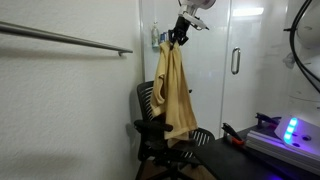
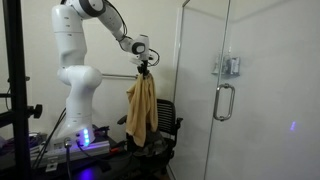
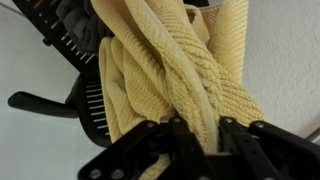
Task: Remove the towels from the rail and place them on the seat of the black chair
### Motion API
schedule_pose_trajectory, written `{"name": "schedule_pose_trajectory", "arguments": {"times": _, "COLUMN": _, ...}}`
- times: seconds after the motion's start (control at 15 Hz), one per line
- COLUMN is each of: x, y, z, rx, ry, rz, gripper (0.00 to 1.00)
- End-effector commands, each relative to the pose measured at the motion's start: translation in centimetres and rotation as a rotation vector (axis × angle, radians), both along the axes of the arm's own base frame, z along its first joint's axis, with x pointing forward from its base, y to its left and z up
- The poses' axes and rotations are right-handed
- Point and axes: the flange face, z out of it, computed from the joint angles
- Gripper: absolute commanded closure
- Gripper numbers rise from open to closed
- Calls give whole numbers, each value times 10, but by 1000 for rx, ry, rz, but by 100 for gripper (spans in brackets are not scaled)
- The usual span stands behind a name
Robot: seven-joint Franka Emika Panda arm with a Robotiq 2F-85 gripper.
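My gripper needs to release the mustard-yellow towel, which dangles over the chair now, on the seat of the black chair, so that it is leaning up (image 1: pixel 174 124) (image 3: pixel 135 40) against the chair's slatted back.
A mustard-yellow ribbed towel (image 1: pixel 175 95) hangs in long folds from my gripper (image 1: pixel 179 38), which is shut on its top. It dangles over the black chair (image 1: pixel 152 128), its lower end reaching down by the seat. In an exterior view the towel (image 2: pixel 141 108) hangs from the gripper (image 2: pixel 144 68) above the chair (image 2: pixel 163 128). In the wrist view the towel (image 3: pixel 190 75) is pinched between the black fingers (image 3: pixel 236 140), with the chair's slatted back (image 3: pixel 92 105) below. The rail (image 1: pixel 65 39) runs along the white wall, bare. A grey towel is in view on the chair.
A glass shower door with a short vertical handle (image 2: pixel 224 101) stands beside the chair. The handle (image 1: pixel 235 61) also shows to the right of the towel. A lit device (image 1: pixel 290 132) sits on a dark bench. The arm's white base (image 2: pixel 73 133) stands beside a black frame (image 2: pixel 14 90).
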Motion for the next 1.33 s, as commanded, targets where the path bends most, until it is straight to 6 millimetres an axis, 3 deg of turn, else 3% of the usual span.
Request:
{"name": "schedule_pose_trajectory", "arguments": {"times": 0.0, "x": 28, "y": 28, "z": -9, "rx": -42, "ry": 85, "rz": 98, "gripper": 94}}
{"name": "schedule_pose_trajectory", "arguments": {"times": 0.27, "x": 45, "y": 40, "z": -20, "rx": -179, "ry": 91, "rz": 115, "gripper": 94}}
{"name": "schedule_pose_trajectory", "arguments": {"times": 0.8, "x": 70, "y": 33, "z": -34, "rx": -367, "ry": 46, "rz": 67, "gripper": 94}}
{"name": "schedule_pose_trajectory", "arguments": {"times": 0.87, "x": 72, "y": 32, "z": -35, "rx": -359, "ry": 51, "rz": 47, "gripper": 50}}
{"name": "schedule_pose_trajectory", "arguments": {"times": 0.93, "x": 74, "y": 32, "z": -36, "rx": -330, "ry": 69, "rz": 38, "gripper": 49}}
{"name": "schedule_pose_trajectory", "arguments": {"times": 1.07, "x": 78, "y": 33, "z": -35, "rx": -322, "ry": 67, "rz": 20, "gripper": 38}}
{"name": "schedule_pose_trajectory", "arguments": {"times": 1.27, "x": 83, "y": 41, "z": -25, "rx": -308, "ry": 46, "rz": 19, "gripper": 15}}
